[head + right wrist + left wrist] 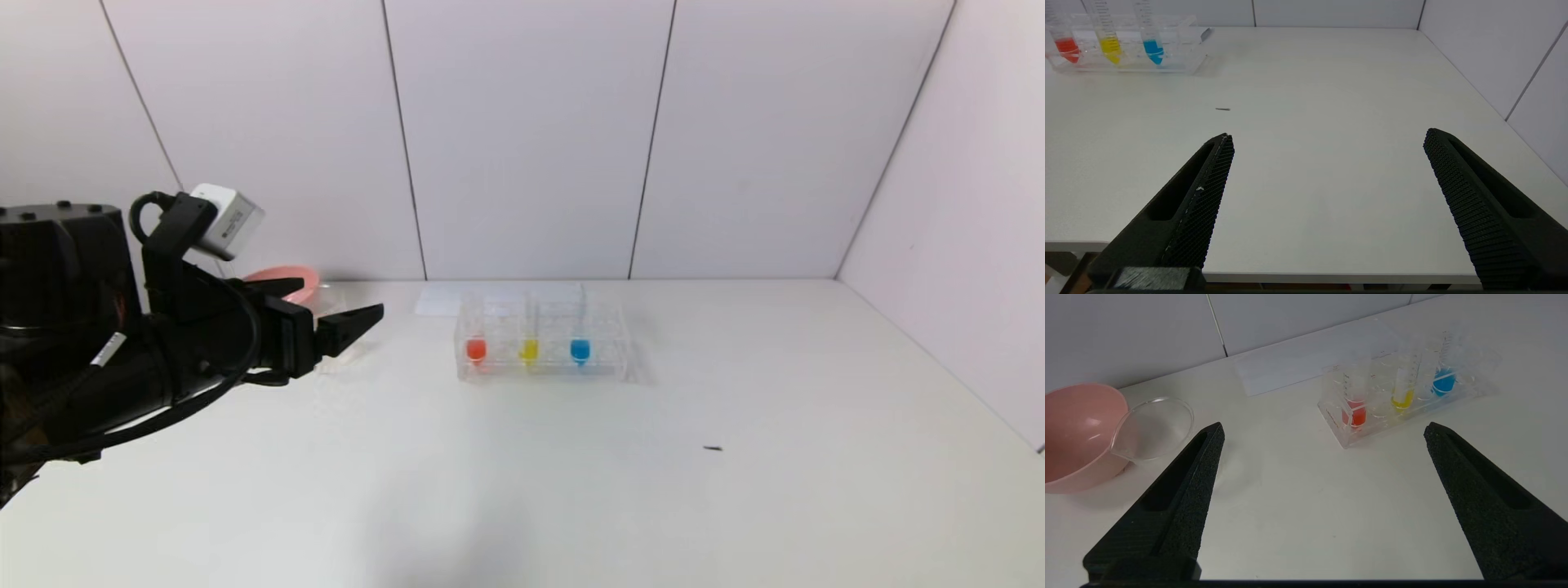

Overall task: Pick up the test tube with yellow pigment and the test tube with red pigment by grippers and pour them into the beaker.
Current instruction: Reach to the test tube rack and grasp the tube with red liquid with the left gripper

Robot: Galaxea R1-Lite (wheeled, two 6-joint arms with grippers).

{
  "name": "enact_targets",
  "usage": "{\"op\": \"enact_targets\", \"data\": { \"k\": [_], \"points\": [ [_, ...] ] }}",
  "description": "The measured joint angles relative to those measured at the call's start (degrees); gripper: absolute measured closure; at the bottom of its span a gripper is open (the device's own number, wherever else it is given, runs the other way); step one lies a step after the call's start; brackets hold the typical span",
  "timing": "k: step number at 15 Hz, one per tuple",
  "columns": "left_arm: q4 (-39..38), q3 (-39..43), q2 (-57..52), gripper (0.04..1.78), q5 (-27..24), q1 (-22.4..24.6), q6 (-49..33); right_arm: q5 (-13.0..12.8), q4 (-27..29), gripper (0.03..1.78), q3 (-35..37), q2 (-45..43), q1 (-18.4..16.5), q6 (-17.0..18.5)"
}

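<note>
My left gripper needs to move to the test tube with red pigment next and close on its clear middle (475, 327) (1356, 392), just above the pigment.
The test tube with red pigment (475, 349) (1357, 414) and the test tube with yellow pigment (529, 349) (1403, 401) stand upright in a clear rack (612, 336) at mid-table. The clear beaker (1153, 426) stands against the pink bowl, left of the rack. My left gripper (342, 296) (1323, 425) hovers open and empty above the table by the beaker, pointing toward the rack, well short of the tubes. My right gripper (1327, 133) stands open and empty over the table's near edge, far from the rack; it does not show in the head view.
A blue-liquid tube (580, 349) stands in the same rack, right of the yellow one. A pink bowl (286, 278) (1077, 437) sits at the back left. A white sheet (1290, 369) lies behind the rack. A small dark speck (713, 448) lies on the table. Walls close the back and right.
</note>
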Motion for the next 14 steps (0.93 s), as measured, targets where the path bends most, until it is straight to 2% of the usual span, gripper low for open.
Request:
{"op": "enact_targets", "data": {
  "k": [14],
  "points": [
    [-19.8, 1.8, 18.7, 0.1, 11.2, -10.6, -2.8, 0.0, 0.0, 0.11, 0.0, 0.0, 0.0, 0.0]
  ]
}}
